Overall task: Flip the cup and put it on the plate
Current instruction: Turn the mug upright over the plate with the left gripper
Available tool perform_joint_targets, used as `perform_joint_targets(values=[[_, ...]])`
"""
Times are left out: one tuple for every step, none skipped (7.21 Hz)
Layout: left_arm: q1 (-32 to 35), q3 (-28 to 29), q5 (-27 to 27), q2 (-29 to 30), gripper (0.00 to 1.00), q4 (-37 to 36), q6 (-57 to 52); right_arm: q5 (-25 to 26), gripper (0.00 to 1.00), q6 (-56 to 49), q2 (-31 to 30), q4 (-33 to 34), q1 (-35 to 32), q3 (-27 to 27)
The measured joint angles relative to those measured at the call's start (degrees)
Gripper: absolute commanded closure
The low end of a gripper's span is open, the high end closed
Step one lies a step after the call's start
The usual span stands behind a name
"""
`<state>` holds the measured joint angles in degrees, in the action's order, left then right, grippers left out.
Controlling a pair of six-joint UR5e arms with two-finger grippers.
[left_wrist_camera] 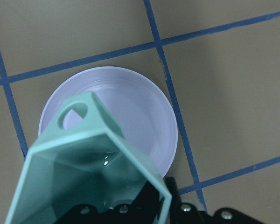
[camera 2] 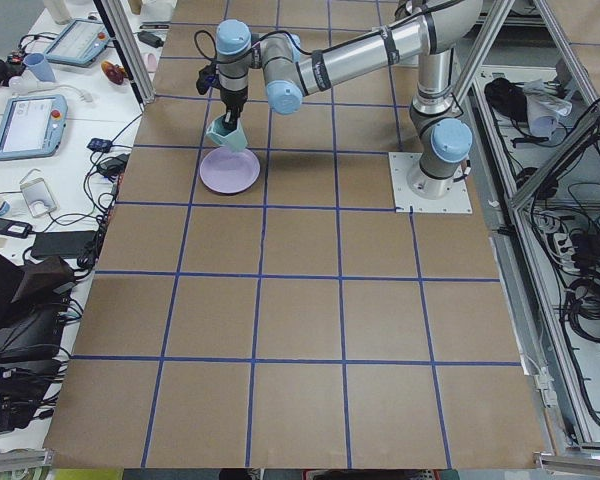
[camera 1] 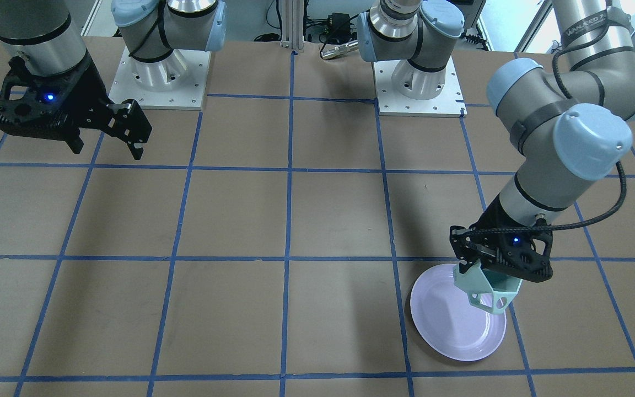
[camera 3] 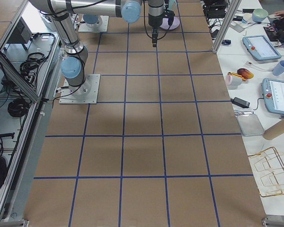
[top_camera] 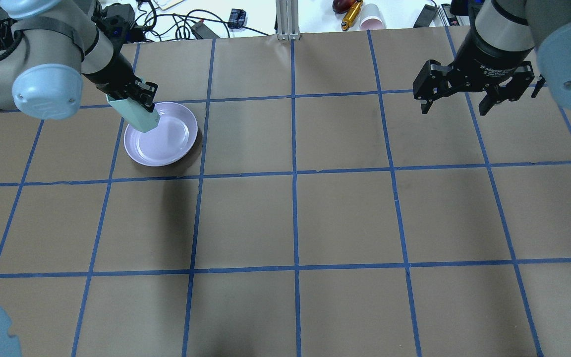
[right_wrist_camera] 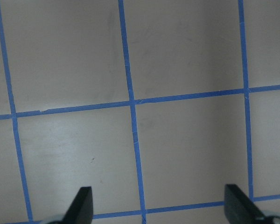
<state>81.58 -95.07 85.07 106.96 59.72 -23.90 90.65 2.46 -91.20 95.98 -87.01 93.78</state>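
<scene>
Next, I let go of the pale mint-green cup with my left gripper just off the middle of the lavender plate (camera 1: 470, 315) (left_wrist_camera: 88, 132).
My left gripper (camera 1: 485, 274) is shut on the pale mint-green cup (camera 1: 489, 293) and holds it tilted just above the lavender plate (camera 1: 450, 325), over the plate's edge nearest the robot. The handle sticks out on the cup's lower side. In the overhead view the cup (top_camera: 139, 115) overlaps the left part of the plate (top_camera: 169, 141). In the left wrist view the cup (left_wrist_camera: 79, 177) fills the lower left, with the plate (left_wrist_camera: 140, 112) below it. My right gripper (top_camera: 456, 105) is open and empty, high above the table's other side; its fingertips (right_wrist_camera: 83, 205) show over bare table.
The brown table has a blue tape grid (top_camera: 293, 173). Both arm bases (camera 1: 166, 77) stand at the robot's edge. Cables, a pink cup (top_camera: 372, 22) and small tools lie beyond the far edge.
</scene>
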Motion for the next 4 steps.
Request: perform_joint_targets(values=[[0.52, -2.64, 1.5, 0.3, 1.0, -4.59, -0.07, -0.02, 0.0, 0.0, 0.01, 0.0, 0.0, 0.0], [0.84, -4.8, 2.95, 0.55, 1.0, -8.37, -0.23, -0.01, 0.0, 0.0, 0.0, 0.0, 0.0, 0.0], [1.13, -6.05, 3.79, 0.9, 1.0, -11.52, -0.31, 0.02, 0.0, 0.0, 0.0, 0.0, 0.0, 0.0], [1.29, -6.62, 4.15, 1.22, 1.0, -13.64, -0.4, 0.04, 0.0, 0.0, 0.0, 0.0, 0.0, 0.0]])
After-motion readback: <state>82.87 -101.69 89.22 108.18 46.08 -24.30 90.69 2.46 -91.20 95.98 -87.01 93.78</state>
